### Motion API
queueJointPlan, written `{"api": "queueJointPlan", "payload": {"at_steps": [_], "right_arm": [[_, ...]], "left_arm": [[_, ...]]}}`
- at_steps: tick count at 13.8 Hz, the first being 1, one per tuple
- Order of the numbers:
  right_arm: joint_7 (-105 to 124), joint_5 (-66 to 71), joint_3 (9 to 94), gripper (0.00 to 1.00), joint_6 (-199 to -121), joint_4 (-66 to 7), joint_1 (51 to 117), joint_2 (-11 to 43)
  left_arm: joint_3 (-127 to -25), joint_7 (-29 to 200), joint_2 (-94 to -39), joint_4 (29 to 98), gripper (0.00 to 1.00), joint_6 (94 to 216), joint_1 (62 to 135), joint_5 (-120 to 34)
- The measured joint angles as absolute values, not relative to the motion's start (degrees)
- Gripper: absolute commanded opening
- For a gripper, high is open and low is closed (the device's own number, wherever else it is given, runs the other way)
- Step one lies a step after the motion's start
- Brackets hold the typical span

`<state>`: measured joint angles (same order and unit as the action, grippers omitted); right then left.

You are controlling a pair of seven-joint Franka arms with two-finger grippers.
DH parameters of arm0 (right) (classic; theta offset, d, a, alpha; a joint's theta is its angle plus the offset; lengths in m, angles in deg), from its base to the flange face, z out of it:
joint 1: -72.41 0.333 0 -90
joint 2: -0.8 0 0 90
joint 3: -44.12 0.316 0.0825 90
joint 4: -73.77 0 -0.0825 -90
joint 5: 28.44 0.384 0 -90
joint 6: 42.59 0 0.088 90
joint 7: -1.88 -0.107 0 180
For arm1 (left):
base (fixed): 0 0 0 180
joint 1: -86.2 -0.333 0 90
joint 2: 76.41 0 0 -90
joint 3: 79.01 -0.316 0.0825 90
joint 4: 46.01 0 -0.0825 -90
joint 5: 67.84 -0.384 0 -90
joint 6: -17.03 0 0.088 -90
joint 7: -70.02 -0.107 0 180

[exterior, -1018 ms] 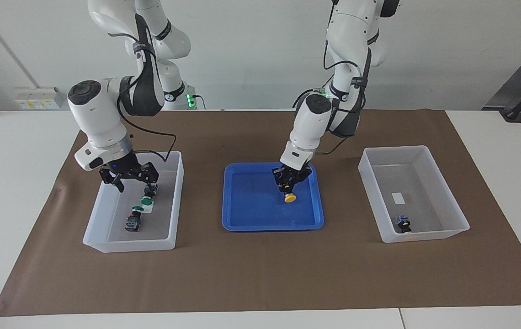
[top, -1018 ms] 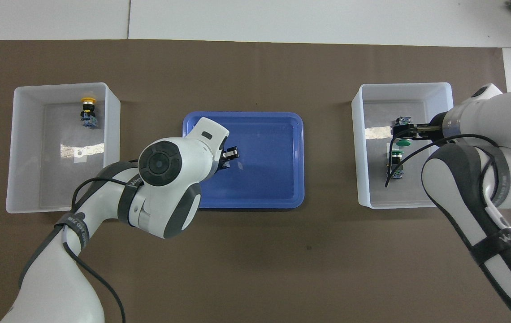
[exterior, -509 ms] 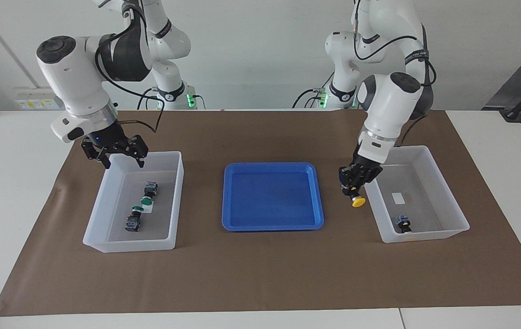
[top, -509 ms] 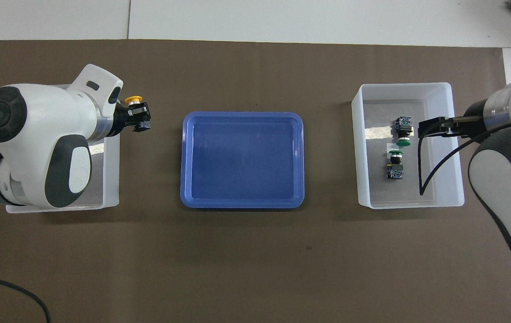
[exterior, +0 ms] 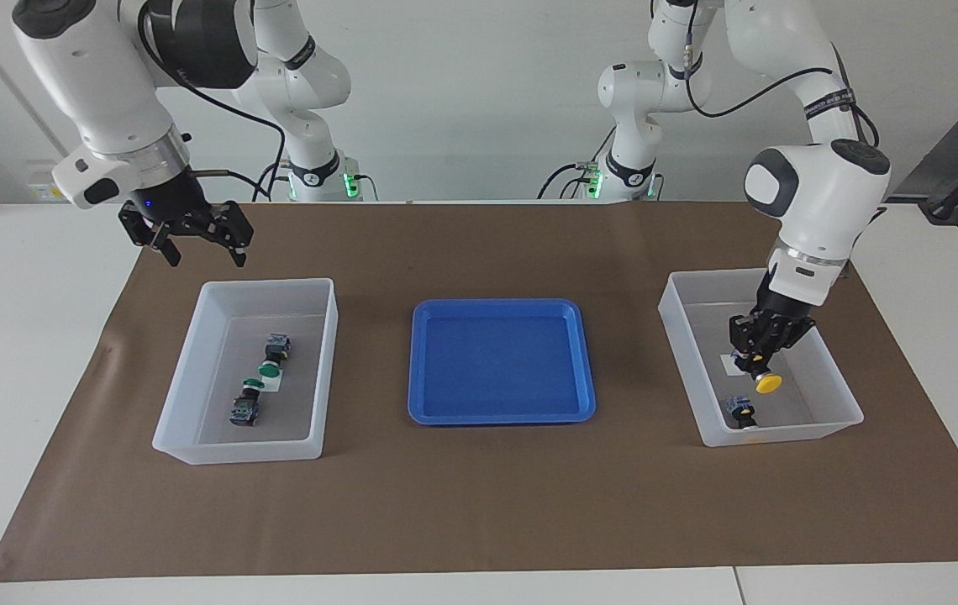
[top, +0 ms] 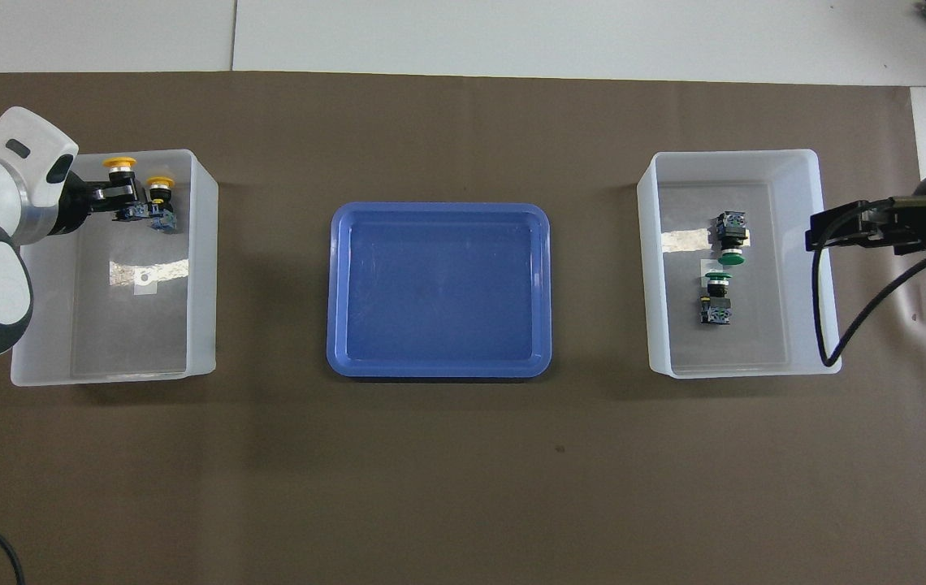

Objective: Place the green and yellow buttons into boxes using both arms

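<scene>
The robot's left gripper will release its yellow button on the box's bottom close beside the second yellow button (top: 137, 210).
My left gripper (exterior: 758, 363) (top: 110, 195) is shut on a yellow button (exterior: 769, 383) (top: 119, 163), holding it with its cap pointing sideways over the box (exterior: 781, 433) (top: 114, 367) at the left arm's end. A second yellow button (exterior: 741, 410) (top: 159, 195) lies on that box's floor beside it. Two green buttons (exterior: 271, 357) (exterior: 248, 399) (top: 731, 240) (top: 717, 296) lie in the other box (exterior: 235, 449) (top: 755, 370) at the right arm's end. Raised high above that box, my right gripper (exterior: 204, 248) (top: 816, 231) is open and holds nothing.
A shallow blue tray (exterior: 502, 361) (top: 439, 288) sits between the two boxes with nothing in it. Everything stands on a brown mat (exterior: 479, 504) laid over the white table.
My left gripper carried the yellow button from the blue tray across into the box at its end. My right gripper rose out of the green buttons' box.
</scene>
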<state>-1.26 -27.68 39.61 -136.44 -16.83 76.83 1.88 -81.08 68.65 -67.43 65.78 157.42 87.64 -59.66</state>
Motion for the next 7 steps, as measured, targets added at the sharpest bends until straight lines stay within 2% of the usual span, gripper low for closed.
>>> {"api": "queueJointPlan", "payload": {"at_steps": [3, 7], "right_arm": [[-1.28, -27.75, 39.18, 1.00, -130.50, -13.29, 76.38, 0.57], [-1.89, -27.76, 39.02, 1.00, -127.40, -14.07, 75.69, -1.28]], "left_arm": [[-81.01, 66.00, -64.65, 66.84, 0.00, 161.91, 85.43, -59.66], [-80.94, 65.94, -59.82, 66.81, 0.00, 166.15, 84.12, -59.65]]}}
